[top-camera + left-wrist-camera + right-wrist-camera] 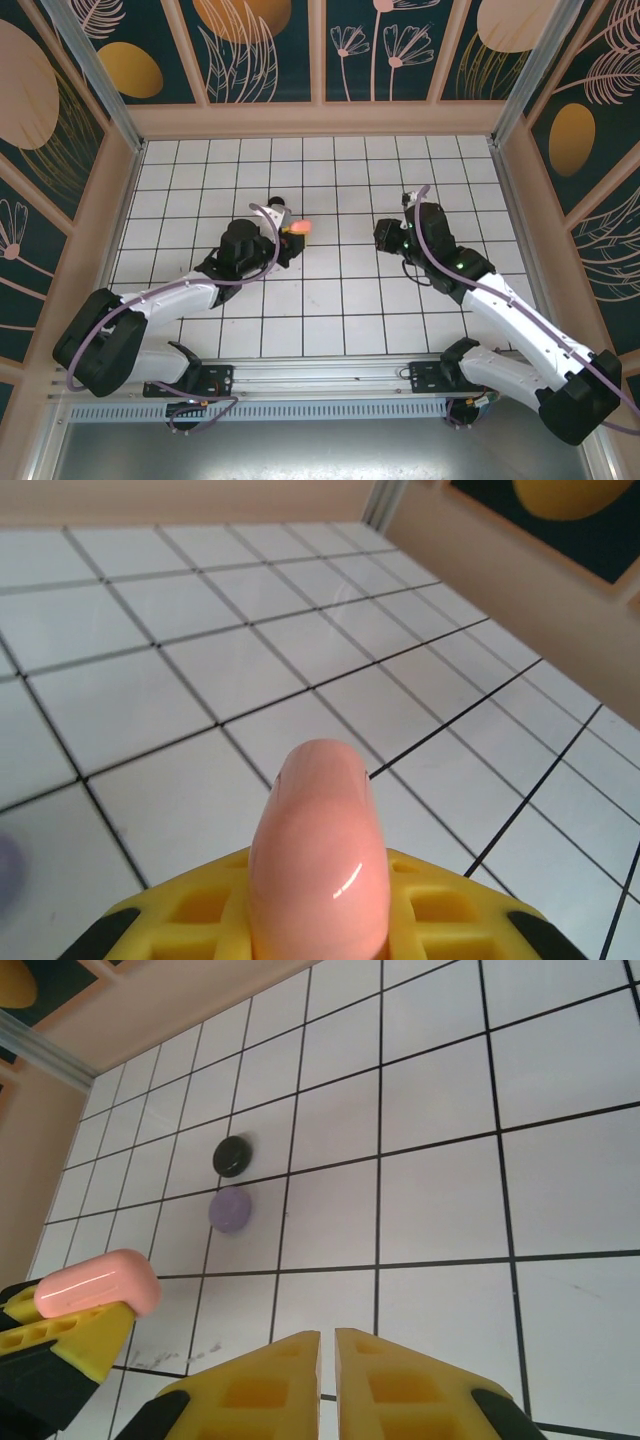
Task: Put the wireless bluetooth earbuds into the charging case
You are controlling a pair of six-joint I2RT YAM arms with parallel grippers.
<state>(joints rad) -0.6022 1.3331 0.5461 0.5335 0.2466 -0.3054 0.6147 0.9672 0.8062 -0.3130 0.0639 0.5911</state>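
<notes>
My left gripper needs to put the salmon-pink charging case down on the white tile just this side of the lilac case (277, 251).
A glossy salmon-pink charging case (318, 860) stands lid-shut between the yellow fingers (190, 912) of my left gripper (291, 236), which is shut on it and holds it well above the tiles. In the right wrist view the same pink case (98, 1284) sits at the left, a couple of tiles from my right gripper (328, 1345). That gripper's jaws stand almost together with a thin slit and nothing between them. The earbuds are hidden.
A black case (232, 1155) and a lilac case (230, 1209), both closed, lie on the white tiled floor (440, 1190) beyond the pink one. Beige walls (320, 120) ring the floor. Bare tiles stretch ahead and to the right of my right gripper.
</notes>
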